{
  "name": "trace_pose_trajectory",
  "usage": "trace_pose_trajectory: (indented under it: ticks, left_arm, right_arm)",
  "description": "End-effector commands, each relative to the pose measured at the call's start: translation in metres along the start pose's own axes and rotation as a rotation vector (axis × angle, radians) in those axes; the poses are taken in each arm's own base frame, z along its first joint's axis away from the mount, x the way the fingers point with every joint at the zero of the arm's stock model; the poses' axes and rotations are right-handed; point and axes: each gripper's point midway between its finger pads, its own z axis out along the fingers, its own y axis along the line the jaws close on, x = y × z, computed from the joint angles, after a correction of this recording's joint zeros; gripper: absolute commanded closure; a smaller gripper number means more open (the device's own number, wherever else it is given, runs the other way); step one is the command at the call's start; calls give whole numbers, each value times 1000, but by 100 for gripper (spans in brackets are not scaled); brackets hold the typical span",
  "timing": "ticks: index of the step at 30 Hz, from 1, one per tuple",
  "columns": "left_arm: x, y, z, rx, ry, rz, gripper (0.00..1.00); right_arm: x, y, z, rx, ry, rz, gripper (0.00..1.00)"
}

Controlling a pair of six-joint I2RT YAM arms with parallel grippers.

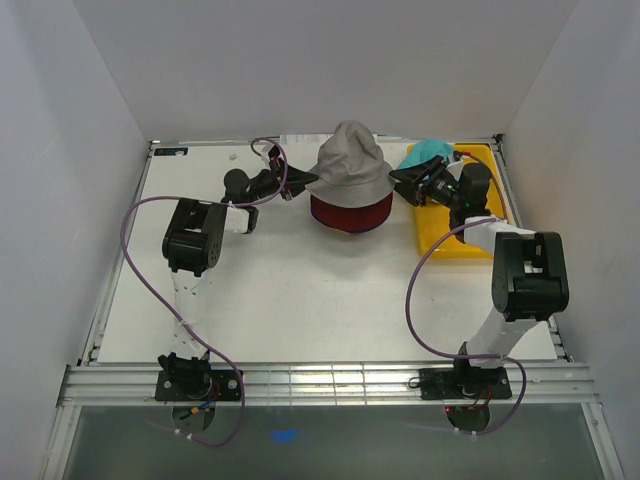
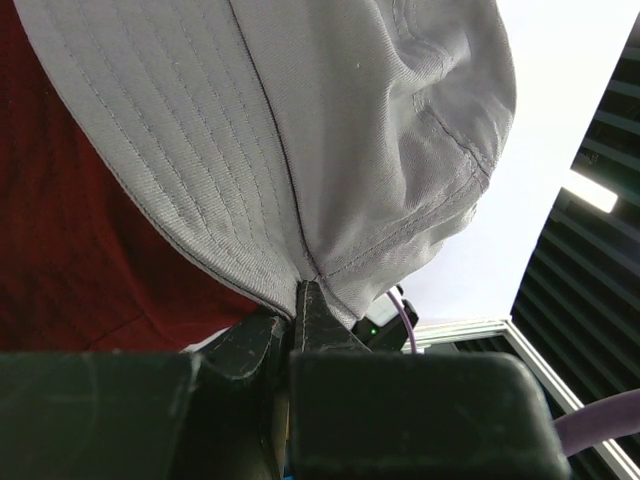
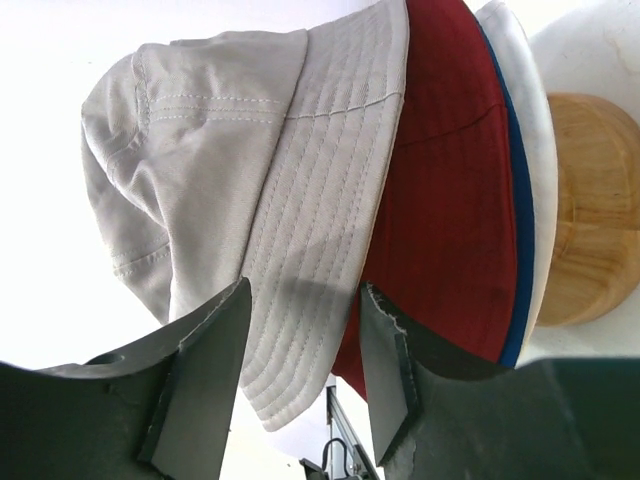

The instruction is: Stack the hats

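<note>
My left gripper is going to release the light grey hat once it is pulled down snugly over the dark red hat on the stand (image 1: 353,181).
The light grey hat (image 1: 346,158) sits on top of the dark red hat (image 1: 350,212), with a thin edge of the blue hat (image 3: 520,300) under that. My left gripper (image 1: 297,186) is at the stack's left side, shut on the grey hat's brim (image 2: 300,130), where its tips (image 2: 302,296) pinch the hem. My right gripper (image 1: 406,180) is at the stack's right side and stands open. The grey brim (image 3: 300,300) lies between its fingers, untouched by either, beside the red hat (image 3: 440,220). The teal hat (image 1: 432,152) lies on the tray behind the right gripper.
A wooden stand (image 3: 595,210) carries the stack. The yellow tray (image 1: 445,238) lies at the right of the table, under the right arm's wrist. Purple cables loop from both arms over the table. White walls close in the table on three sides.
</note>
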Motion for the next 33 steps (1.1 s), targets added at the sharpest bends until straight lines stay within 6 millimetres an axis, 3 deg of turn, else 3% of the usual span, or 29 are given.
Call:
trace_pose_trajectory:
  ticks: [1, 7, 11, 18, 25, 33]
  left_arm:
    - [43, -59, -11, 185, 119, 392, 100]
    - [43, -53, -12, 176, 120, 381, 100]
    - [42, -50, -12, 171, 121, 376, 100]
    - [42, -46, -18, 152, 113, 372, 100]
    - [39, -40, -29, 126, 91, 360, 100]
    - [34, -30, -38, 93, 56, 324, 100]
  right_arm:
    - [-11, 19, 4, -64, -13, -48, 48]
    - [-11, 15, 7, -68, -1, -34, 53]
    - [-9, 11, 8, -68, 4, -22, 72]
    - [-8, 6, 9, -67, 12, -19, 90]
    - [-6, -4, 10, -45, 24, -21, 92]
    - [1, -36, 9, 45, 41, -35, 92]
